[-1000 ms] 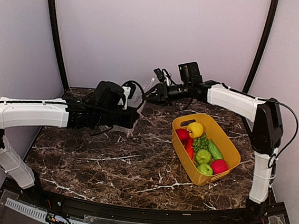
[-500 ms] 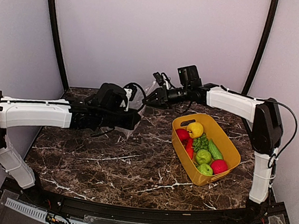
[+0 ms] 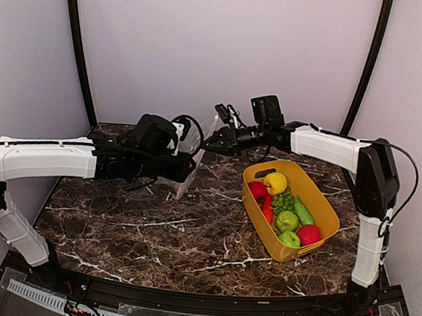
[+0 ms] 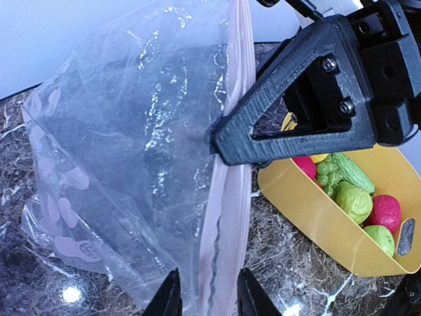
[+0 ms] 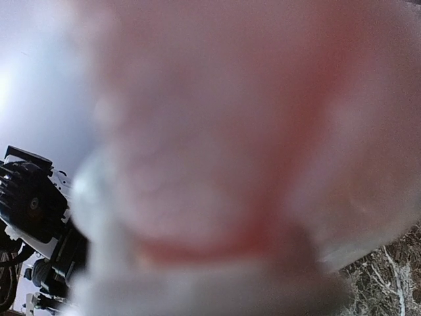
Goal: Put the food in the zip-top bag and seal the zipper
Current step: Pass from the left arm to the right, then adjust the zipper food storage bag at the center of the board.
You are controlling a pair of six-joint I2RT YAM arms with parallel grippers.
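Observation:
Both zipper strips sit together between my left gripper's fingers. My left gripper should pinch just the zipper strip farther from the yellow tub [image 4: 206, 253] to open the bag.
The zip-top bag [image 3: 194, 156] hangs clear and floppy between my two grippers, above the marble table. Its pinkish zipper [image 4: 227, 197] runs top to bottom in the left wrist view. My left gripper [image 4: 209, 299] is open, its two black fingertips standing either side of the zipper strip. My right gripper [image 3: 208, 144] is shut on the bag's mouth edge higher up, its black finger [image 4: 296, 112] pinching the strip. In the right wrist view a blurred pink zipper [image 5: 230, 164] fills the frame. The food [image 3: 285, 206] lies in the yellow tub [image 3: 328, 209].
The yellow tub [image 4: 309, 214] stands right of the bag, holding red, yellow and green toy pieces [image 4: 352, 194]. Part of the left arm's black wrist [image 5: 33, 204] shows at the left of the right wrist view. Curved black rails and pale walls ring the table.
My left gripper's jaws have parted from shut to open around the zipper. The right gripper has closed on the bag's mouth edge and shifted slightly toward the front.

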